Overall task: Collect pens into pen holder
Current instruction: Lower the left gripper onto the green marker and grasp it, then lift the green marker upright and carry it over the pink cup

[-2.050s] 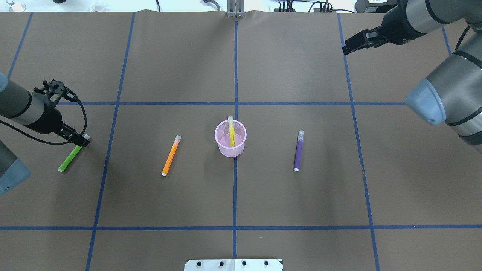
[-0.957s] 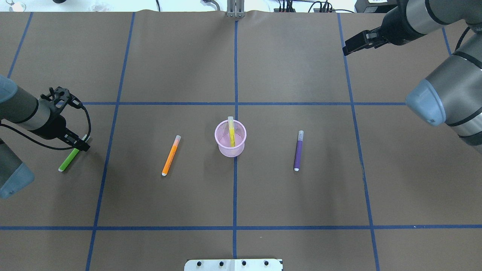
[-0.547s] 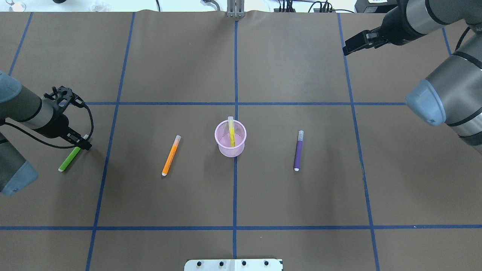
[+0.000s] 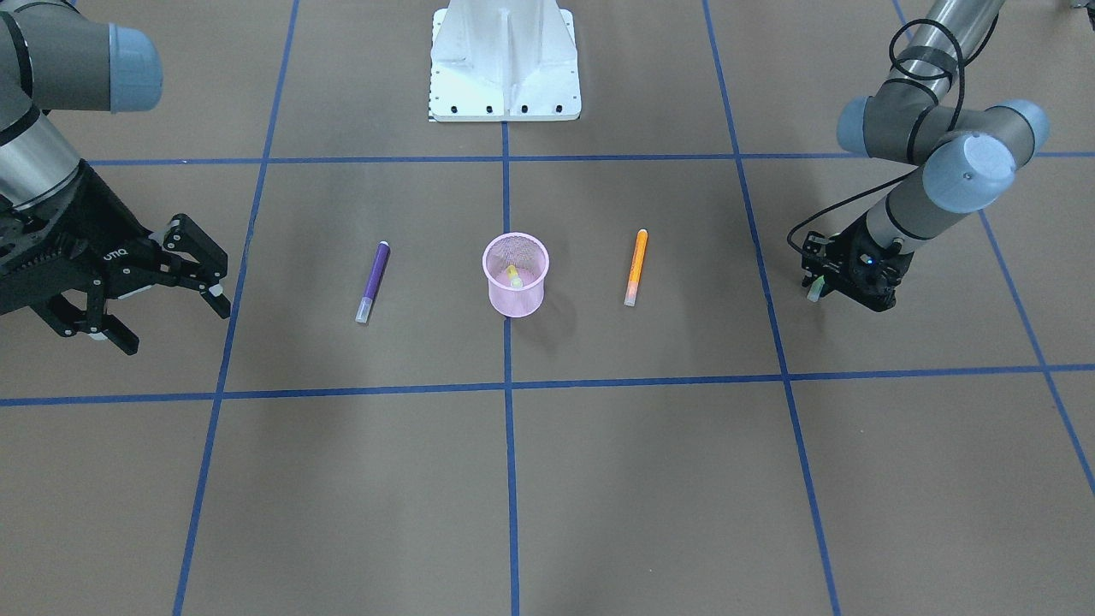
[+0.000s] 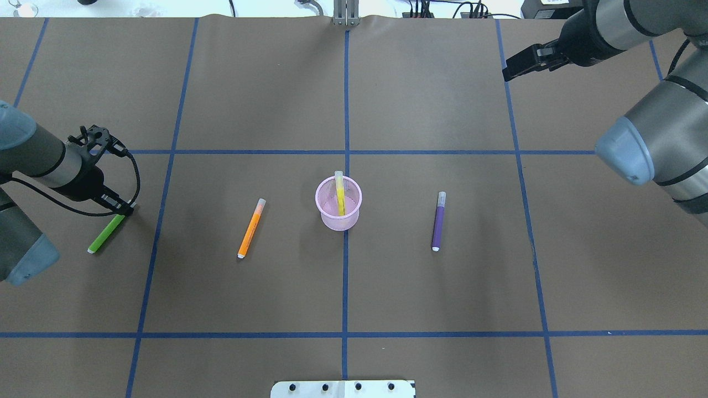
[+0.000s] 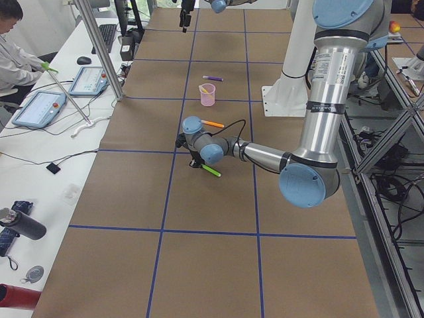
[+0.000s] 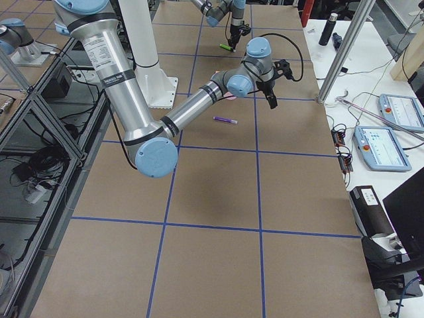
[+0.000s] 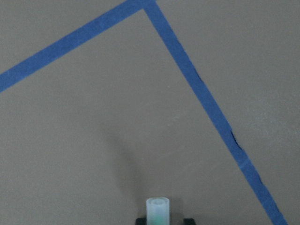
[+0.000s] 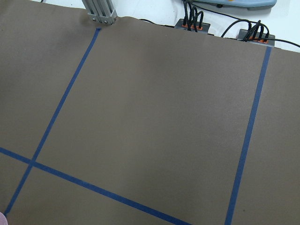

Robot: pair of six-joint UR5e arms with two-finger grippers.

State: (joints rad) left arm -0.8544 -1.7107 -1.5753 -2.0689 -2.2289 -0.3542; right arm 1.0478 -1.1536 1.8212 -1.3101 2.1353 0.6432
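Observation:
The green pen will leave my left gripper inside the pink mesh pen holder [image 4: 519, 277], beside the yellowish pen.
The pink mesh pen holder [image 5: 338, 213] [image 4: 515, 295] stands at the table's middle with a yellowish pen [image 5: 339, 193] upright in it. An orange pen [image 5: 251, 228] [image 4: 635, 265] lies to its left and a purple pen [image 5: 438, 221] [image 4: 372, 281] to its right. My left gripper [image 5: 124, 209] [image 4: 817, 287] is low at the table's left, shut on the cap end of the green pen [image 5: 105, 234]. The pale cap [image 8: 158, 212] shows between the fingers, and the pen slopes down to the table. My right gripper [image 4: 171, 323] [image 5: 510, 65] is open and empty, high at the far right.
The white robot base plate [image 4: 505, 60] [image 5: 343, 388] sits at the near middle edge. Blue tape lines [image 5: 345, 276] grid the brown table cover. An operators' desk with tablets [image 6: 40, 109] runs along the far side.
My left gripper has come down over the green pen's cap end, shifted slightly right and begun to close around it. The pen has moved a little. The right arm has not moved.

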